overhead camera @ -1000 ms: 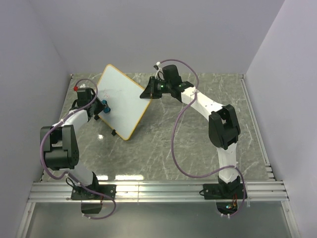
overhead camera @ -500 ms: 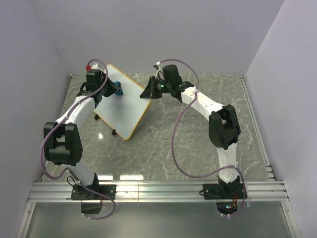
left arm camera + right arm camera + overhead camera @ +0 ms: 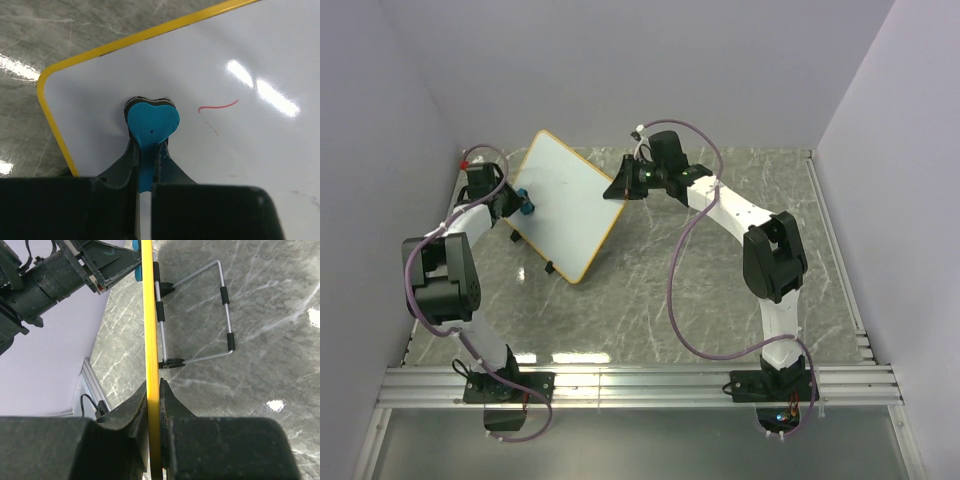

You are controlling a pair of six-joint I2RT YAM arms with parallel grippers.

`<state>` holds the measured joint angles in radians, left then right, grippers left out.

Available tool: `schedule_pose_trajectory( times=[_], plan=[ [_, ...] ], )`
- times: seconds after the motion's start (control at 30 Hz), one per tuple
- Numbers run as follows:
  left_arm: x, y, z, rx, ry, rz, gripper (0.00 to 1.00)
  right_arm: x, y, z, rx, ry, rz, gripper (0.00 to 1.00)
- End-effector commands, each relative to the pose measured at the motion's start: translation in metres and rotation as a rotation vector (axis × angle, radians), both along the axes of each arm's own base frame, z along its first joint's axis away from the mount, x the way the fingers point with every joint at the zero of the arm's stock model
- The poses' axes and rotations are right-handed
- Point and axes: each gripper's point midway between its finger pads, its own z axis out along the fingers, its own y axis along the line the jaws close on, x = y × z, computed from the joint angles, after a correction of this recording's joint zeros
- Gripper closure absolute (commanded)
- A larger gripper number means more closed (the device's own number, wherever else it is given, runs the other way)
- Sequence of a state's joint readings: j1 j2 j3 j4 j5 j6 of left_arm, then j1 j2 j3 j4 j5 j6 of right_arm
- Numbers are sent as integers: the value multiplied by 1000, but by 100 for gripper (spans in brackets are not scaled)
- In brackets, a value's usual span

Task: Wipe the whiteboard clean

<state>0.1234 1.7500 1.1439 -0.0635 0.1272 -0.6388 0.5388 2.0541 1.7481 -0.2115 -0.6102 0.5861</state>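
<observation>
I need to let go of the blue eraser with my left gripper on the grey marble table (image 3: 515, 264) in front of the black clips.
The whiteboard (image 3: 565, 205), white with a yellow-orange frame, stands tilted at the back left of the table. My right gripper (image 3: 620, 187) is shut on its right edge; the right wrist view shows the frame (image 3: 148, 340) edge-on between the jaws. My left gripper (image 3: 517, 203) is shut on a small blue bone-shaped eraser (image 3: 151, 123), pressed against the board (image 3: 240, 125) near its left corner. A short red stroke (image 3: 218, 106) lies on the board just right of the eraser.
The board's wire stand with black clips (image 3: 220, 315) rests on the grey marble table (image 3: 720, 290) behind the board. The purple side wall (image 3: 380, 150) is close to the left arm. An aluminium rail (image 3: 640, 385) runs along the near edge.
My left gripper with the eraser swept from the board's left edge up towards its top corner, then back down to the left edge. The right gripper and the board have stayed still.
</observation>
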Motion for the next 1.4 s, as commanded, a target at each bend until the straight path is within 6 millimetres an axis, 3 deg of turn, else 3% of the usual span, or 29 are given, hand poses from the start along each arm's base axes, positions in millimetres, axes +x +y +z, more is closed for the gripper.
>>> schedule_pose_trajectory(
  times=[0.0,0.2,0.23,0.3,0.33,0.47,0.57,0.7,0.83,1.0,1.23,1.37],
  plan=[
    [-20,-7,-35,5,104,-46,100,0,-14,12,-31,-19,-28,100],
    [6,-22,20,-53,-13,-85,100,3,-12,13,-24,-19,-24,100],
    [16,-23,40,-52,-57,-90,100,3,-12,12,-24,-19,-24,100],
    [26,-24,56,-66,-93,-95,100,4,-12,13,-21,-22,-24,100],
    [35,-26,74,-70,-133,-105,100,3,-11,12,-21,-20,-20,100],
    [54,-29,89,-101,-164,-109,100,4,-13,13,-18,-19,-23,100],
    [63,-30,90,-114,-166,-118,100,3,-14,12,-16,-14,-22,100],
    [61,-31,69,-116,-116,-116,100,6,-18,13,-16,-16,-30,100],
    [37,-27,14,-108,17,-84,100,9,-20,12,-14,-15,-36,100],
    [3,-21,-39,-77,153,-61,100,12,-21,12,-13,-15,-41,100],
    [-26,-8,-68,-29,243,-18,100,12,-20,12,-11,-16,-40,100],
    [-29,-10,-70,-39,246,-25,100,13,-21,11,-12,-18,-43,100]
  ],
)
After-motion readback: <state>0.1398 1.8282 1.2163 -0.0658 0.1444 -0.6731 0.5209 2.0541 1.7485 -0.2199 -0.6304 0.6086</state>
